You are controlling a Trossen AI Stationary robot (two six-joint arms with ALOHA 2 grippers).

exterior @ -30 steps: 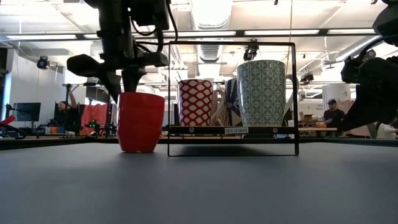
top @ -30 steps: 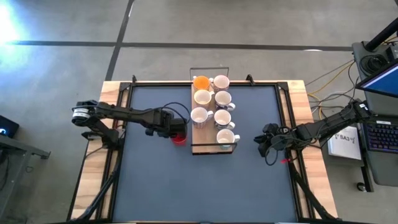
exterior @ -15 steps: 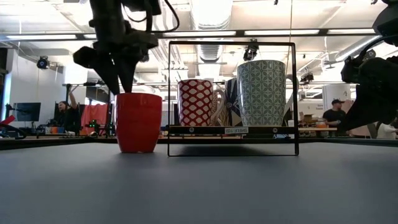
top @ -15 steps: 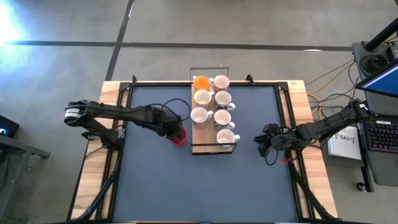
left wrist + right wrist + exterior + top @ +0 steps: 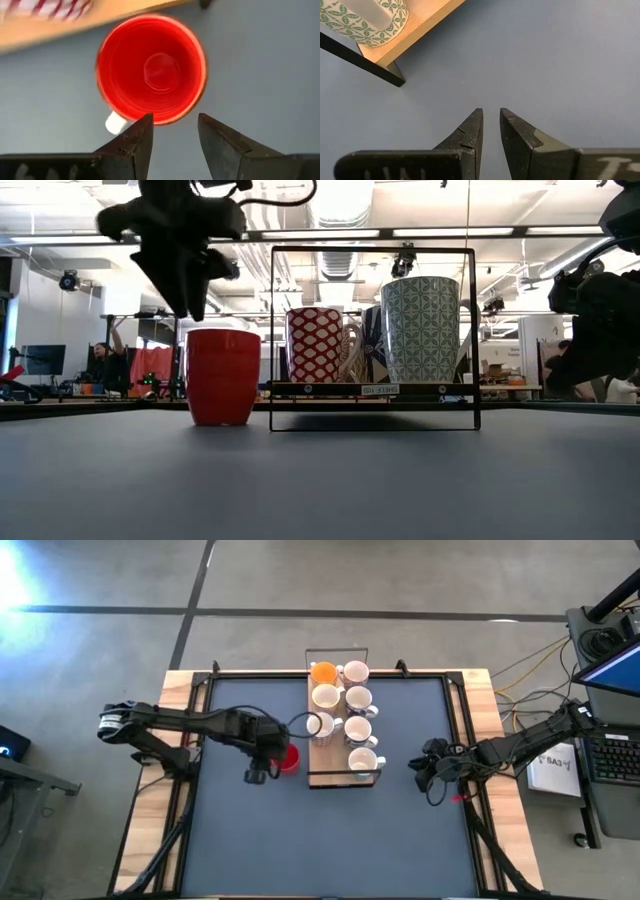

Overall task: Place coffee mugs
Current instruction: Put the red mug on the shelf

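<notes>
The red mug's rim is at my left gripper's fingers beside the mug's handle, so they should pinch the mug rim's near side [image 5: 202, 82] before lifting the mug onto the board.
A red coffee mug [image 5: 150, 67] with a white handle [image 5: 115, 122] stands upright by its base on the dark table [image 5: 330, 840], just left of the wooden board [image 5: 325, 768]. My left gripper [image 5: 175, 125] hangs open above the mug's rim [image 5: 223, 332], pointing down and clear of it. Several white coffee mugs and an orange one [image 5: 322, 672] stand on the board. My right gripper [image 5: 490, 117] waits right of the board, its fingers a narrow gap apart with nothing between them.
A black wire frame [image 5: 370, 250] surrounds the board. A red-checked mug [image 5: 315, 345] and a green-patterned one [image 5: 420, 330] stand at its near end. Wooden rails edge the table [image 5: 180, 690]. Bare mat lies toward the near edge. People show in the room behind.
My left gripper has opened and let go of the red mug's rim. It has then risen clear above the mug and rolled about a quarter turn. The mug stays upright on the table beside the board.
</notes>
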